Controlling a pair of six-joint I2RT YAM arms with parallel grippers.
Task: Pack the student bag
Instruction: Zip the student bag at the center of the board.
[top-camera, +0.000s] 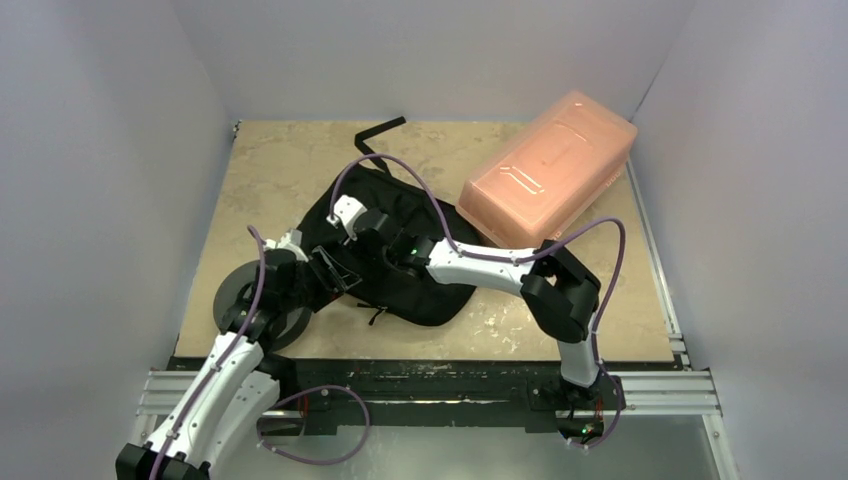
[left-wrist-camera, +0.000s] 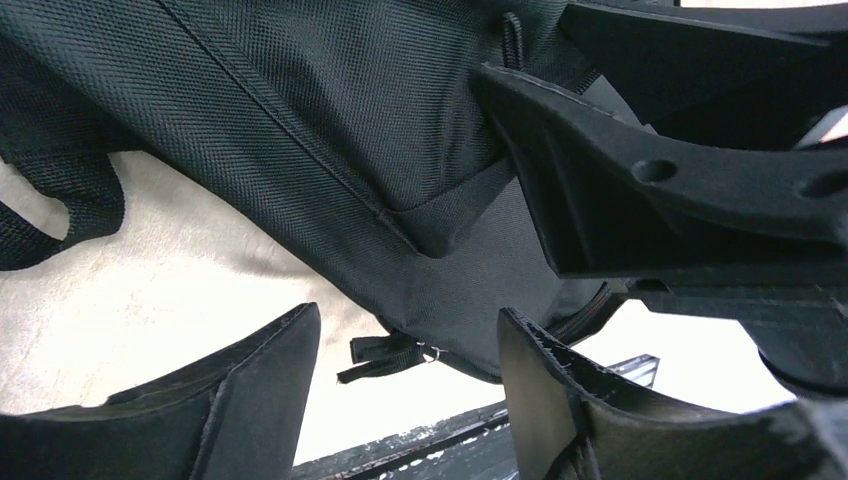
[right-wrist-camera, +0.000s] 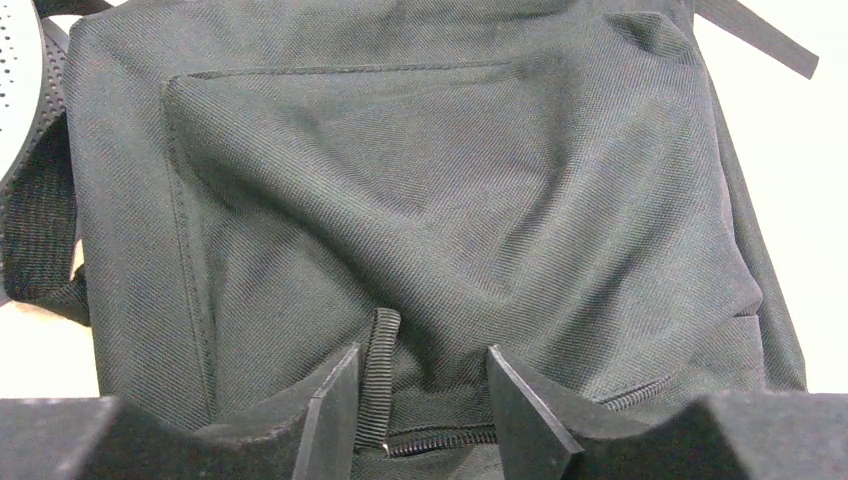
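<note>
I will pinch the pocket's corner (left-wrist-camera: 435, 235) with my left gripper while my right gripper pulls the zipper pull away, because the bag's fabric lies loose and creased beside the pull.
The student bag (top-camera: 432, 292) is a black fabric backpack lying flat in the middle of the table, with one strap (top-camera: 381, 131) trailing to the back. My right gripper (top-camera: 362, 232) hovers low over the bag (right-wrist-camera: 430, 200), open. Its jaws straddle a ribbed zipper pull (right-wrist-camera: 379, 365) and the zipper line, and the pull lies against the left finger (right-wrist-camera: 330, 405). My left gripper (top-camera: 335, 272) is open at the bag's left edge (left-wrist-camera: 330, 130). A small zipper tab (left-wrist-camera: 385, 355) lies between its fingers. The right gripper's body (left-wrist-camera: 680, 180) is close on the right of the left wrist view.
A translucent pink plastic box (top-camera: 550, 168) lies at the back right, touching the bag's far corner. A dark grey foam ring (top-camera: 238, 300) lies at the front left, partly under my left arm. White walls enclose the table on three sides.
</note>
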